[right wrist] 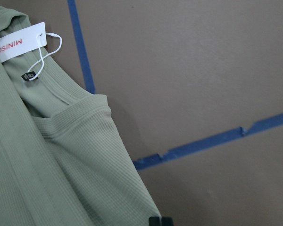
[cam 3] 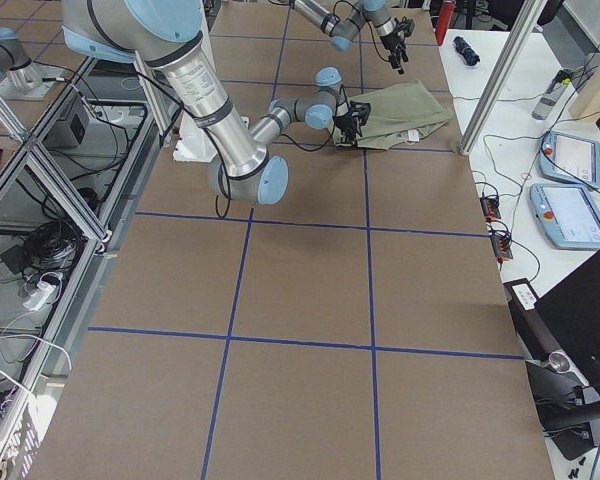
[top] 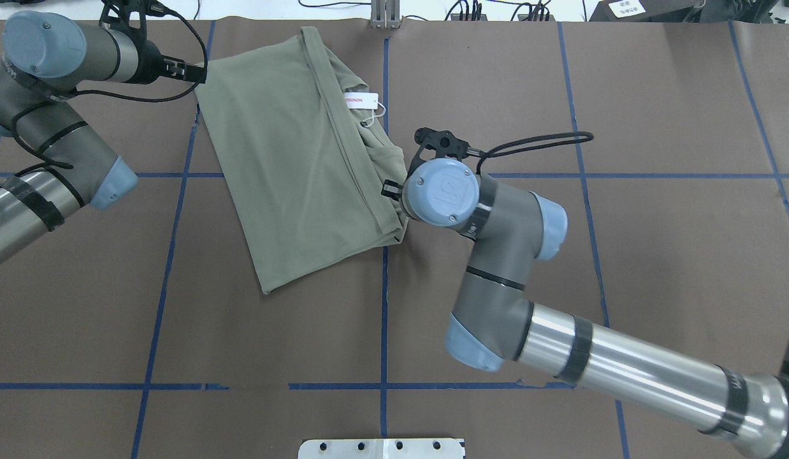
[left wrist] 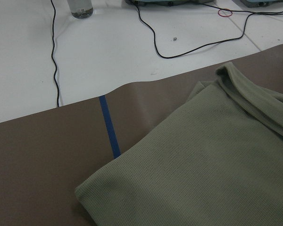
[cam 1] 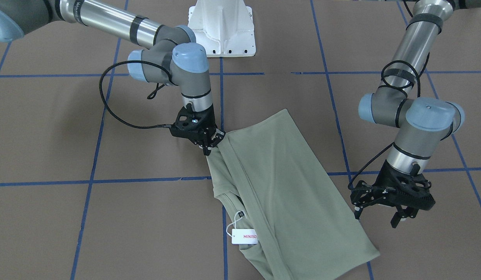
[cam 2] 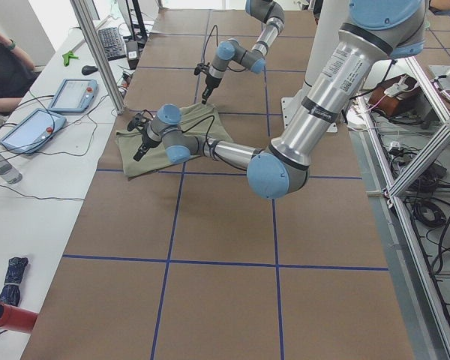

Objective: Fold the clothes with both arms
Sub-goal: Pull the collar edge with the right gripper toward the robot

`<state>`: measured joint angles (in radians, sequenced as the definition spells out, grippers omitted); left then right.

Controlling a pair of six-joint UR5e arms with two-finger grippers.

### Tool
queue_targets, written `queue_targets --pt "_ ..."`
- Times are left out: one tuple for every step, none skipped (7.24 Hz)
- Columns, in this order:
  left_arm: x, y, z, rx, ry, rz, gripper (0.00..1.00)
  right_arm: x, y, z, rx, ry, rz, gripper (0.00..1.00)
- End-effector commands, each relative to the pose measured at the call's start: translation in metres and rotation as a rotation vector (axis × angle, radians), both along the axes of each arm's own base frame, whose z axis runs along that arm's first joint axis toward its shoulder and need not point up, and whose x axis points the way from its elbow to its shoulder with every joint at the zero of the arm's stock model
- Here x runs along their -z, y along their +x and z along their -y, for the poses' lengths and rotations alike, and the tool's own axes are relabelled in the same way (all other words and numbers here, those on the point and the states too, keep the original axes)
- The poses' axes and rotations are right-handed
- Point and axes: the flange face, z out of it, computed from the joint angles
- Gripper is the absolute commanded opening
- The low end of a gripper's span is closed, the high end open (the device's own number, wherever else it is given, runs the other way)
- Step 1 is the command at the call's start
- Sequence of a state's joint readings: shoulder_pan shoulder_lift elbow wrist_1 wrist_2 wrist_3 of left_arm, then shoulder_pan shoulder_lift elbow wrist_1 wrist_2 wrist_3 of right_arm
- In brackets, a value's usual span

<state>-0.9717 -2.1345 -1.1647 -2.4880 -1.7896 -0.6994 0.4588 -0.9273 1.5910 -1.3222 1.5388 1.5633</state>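
Note:
The robot's right gripper needs to release the shirt's edge by the blue tape line near the white pedestal base [cam 1: 187, 91].
The sage-green shirt [cam 1: 287, 186] lies folded into a long panel on the brown table, with its white MINISO tag [cam 1: 244, 236] at the neck. My right gripper [cam 1: 210, 147] is shut on the shirt's side edge, and the fabric rises a little to it. In the right wrist view its black fingertips [right wrist: 160, 221] pinch the ribbed cloth [right wrist: 47, 179]. My left gripper [cam 1: 376, 217] hangs open just off the shirt's opposite edge, holding nothing. A broad part of the shirt [left wrist: 203, 174] shows in the left wrist view, with the table and the white bench.
The white pedestal base [cam 1: 221, 27] stands at the robot's side of the table. Blue tape lines [top: 384, 280] grid the brown surface. Beyond the far edge is a white bench with tablets [cam 2: 71, 94], cables and a seated person [cam 2: 0, 67].

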Motion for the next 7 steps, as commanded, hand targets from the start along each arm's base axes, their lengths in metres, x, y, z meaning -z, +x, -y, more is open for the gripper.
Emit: queue_targets --pt "0.002 0.004 -0.003 -0.004 0.004 -0.011 1.00 -0.022 0.053 -0.112 0.054 0.054 -0.022 0.00" --pt "0.000 0.005 -0.004 -0.005 0.003 -0.010 1.00 -0.036 0.058 -0.133 0.052 0.035 -0.025 0.00" --pt "0.001 0.005 -0.004 -0.005 0.006 -0.013 1.00 -0.044 0.051 -0.151 0.046 0.041 -0.037 0.00" --pt "0.001 0.006 -0.005 -0.007 0.008 -0.014 1.00 -0.049 0.047 -0.167 0.049 0.053 -0.045 0.00" --pt "0.001 0.009 -0.006 -0.011 0.008 -0.014 1.00 -0.046 0.041 -0.182 0.026 0.042 -0.027 0.00" --pt "0.002 0.010 -0.007 -0.013 0.009 -0.015 1.00 -0.046 0.035 -0.195 0.020 0.053 -0.026 0.00" --pt "0.002 0.010 -0.007 -0.013 0.009 -0.015 1.00 -0.046 0.033 -0.199 0.026 0.056 -0.027 0.00"
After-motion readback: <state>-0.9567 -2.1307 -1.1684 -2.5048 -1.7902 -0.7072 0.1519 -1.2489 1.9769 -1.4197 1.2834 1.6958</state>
